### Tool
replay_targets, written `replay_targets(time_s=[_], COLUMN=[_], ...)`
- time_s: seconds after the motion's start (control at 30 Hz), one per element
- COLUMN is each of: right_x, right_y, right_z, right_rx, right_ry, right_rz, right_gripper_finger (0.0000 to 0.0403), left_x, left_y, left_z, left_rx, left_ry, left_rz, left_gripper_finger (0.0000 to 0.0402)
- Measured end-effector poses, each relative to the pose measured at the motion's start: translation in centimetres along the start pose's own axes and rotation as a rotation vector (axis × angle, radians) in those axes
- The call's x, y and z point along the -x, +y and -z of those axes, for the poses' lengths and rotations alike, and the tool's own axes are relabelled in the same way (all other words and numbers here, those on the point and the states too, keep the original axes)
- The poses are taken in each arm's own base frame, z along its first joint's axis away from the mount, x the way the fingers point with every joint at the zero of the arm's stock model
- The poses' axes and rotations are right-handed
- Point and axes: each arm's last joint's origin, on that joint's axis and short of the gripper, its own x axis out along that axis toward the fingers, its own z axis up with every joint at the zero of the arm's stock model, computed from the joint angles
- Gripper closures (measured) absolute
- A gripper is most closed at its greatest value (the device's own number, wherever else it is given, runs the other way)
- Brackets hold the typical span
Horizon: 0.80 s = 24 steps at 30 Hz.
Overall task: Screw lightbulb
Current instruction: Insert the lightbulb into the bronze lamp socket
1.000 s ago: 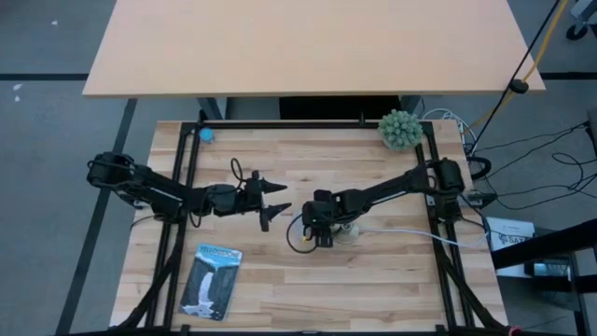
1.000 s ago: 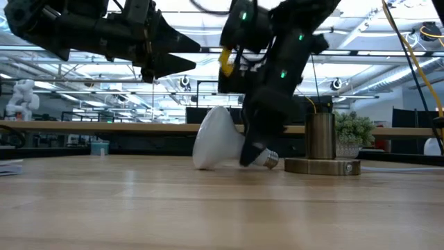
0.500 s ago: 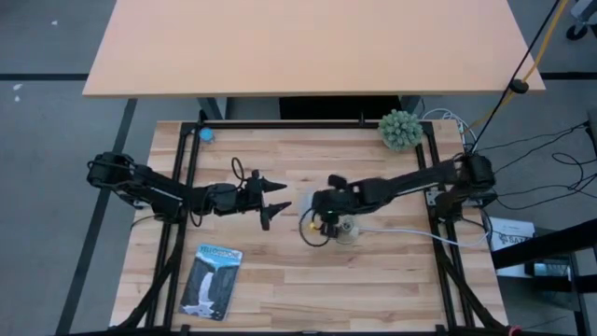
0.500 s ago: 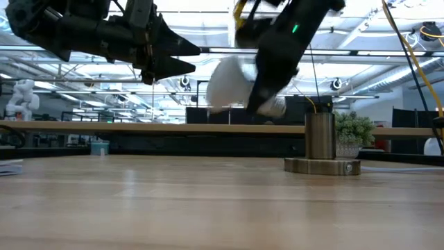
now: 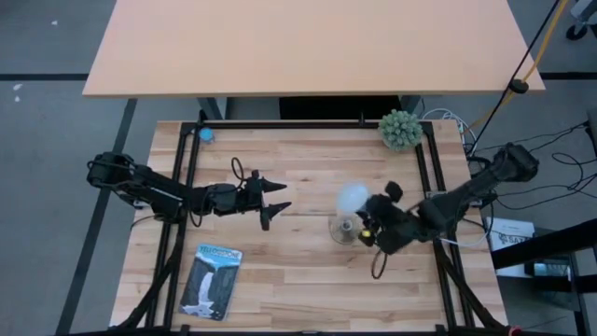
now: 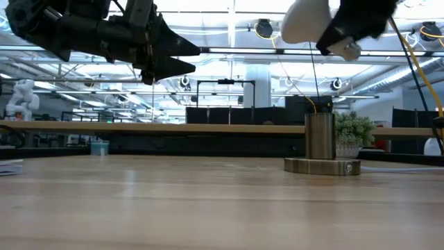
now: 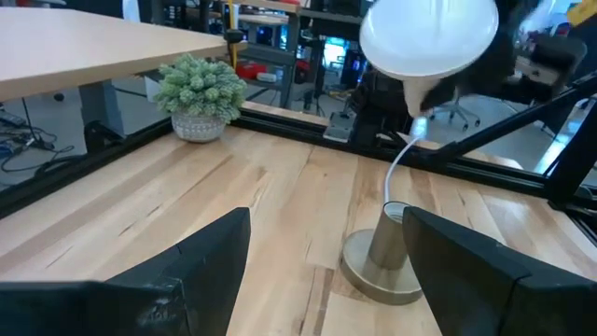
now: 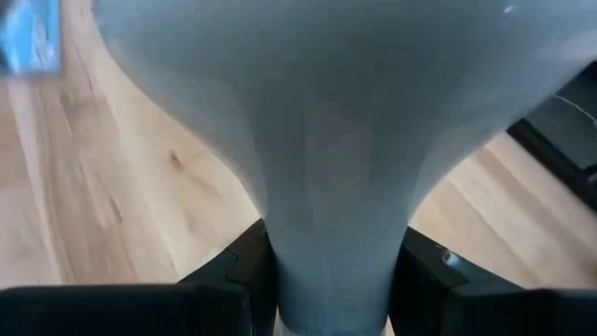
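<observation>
Next, my right gripper releases the lightbulb upright in the opening of the brass socket [image 5: 347, 222], with its globe on top.
The lightbulb [image 6: 305, 19] is white, with a wide frosted globe and a narrow neck. It hangs high over the brass socket [image 6: 320, 139], which stands upright on its round base [image 5: 344, 230]. My right gripper [image 5: 365, 220] is shut on the bulb. In the left wrist view the globe [image 7: 429, 37] shows above the socket [image 7: 387, 245]. My left gripper [image 5: 277, 197] hovers open to the table's left of the socket, pointing level toward it, with nothing between its fingers. My right gripper pinches the bulb's narrow neck [image 8: 331, 238] between its two fingers [image 8: 238, 266], which lie across it. It comes from the table's right side, slanting down. The bulb is lifted clear and tilted, with its globe up toward the left and its metal screw end [image 6: 349, 48] lower.
A small green plant [image 5: 399, 129] stands at the far right corner. A flat packet [image 5: 210, 280] lies near the front left, and a blue object [image 5: 206, 133] sits at the far left. The socket's white cord [image 5: 410, 229] runs toward the right edge. Black frame rails border both sides.
My right gripper has risen and swung toward the table's right edge, rolling as it went, with the bulb in its fingers. The bulb lay on the table to the left of the socket; now it is lifted clear and sits high above the socket, tilted.
</observation>
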Motion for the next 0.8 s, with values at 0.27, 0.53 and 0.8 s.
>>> replay_targets(time_s=[0.27, 0.53, 0.8], right_x=[-3.2, -5.0, -5.0], right_y=[1.3, 0.4, 0.6], right_z=[5.5, 8.8, 8.7], right_rx=[-0.137, -0.225, -0.154], right_ry=[-0.299, -0.437, -0.478], right_rz=[-0.100, -0.181, -0.265], right_gripper_finger=[0.0267, 0.0267, 0.0267], left_x=[-0.4, -4.7, -9.8], left_y=[-0.2, -2.2, -2.1], left_z=[0.1, 0.5, 2.0], left_rx=[0.046, 0.020, 0.036], left_ry=[0.015, 0.078, 0.141], left_rz=[0.033, 0.165, 0.223], left_gripper_finger=[0.0117, 0.0117, 0.0117])
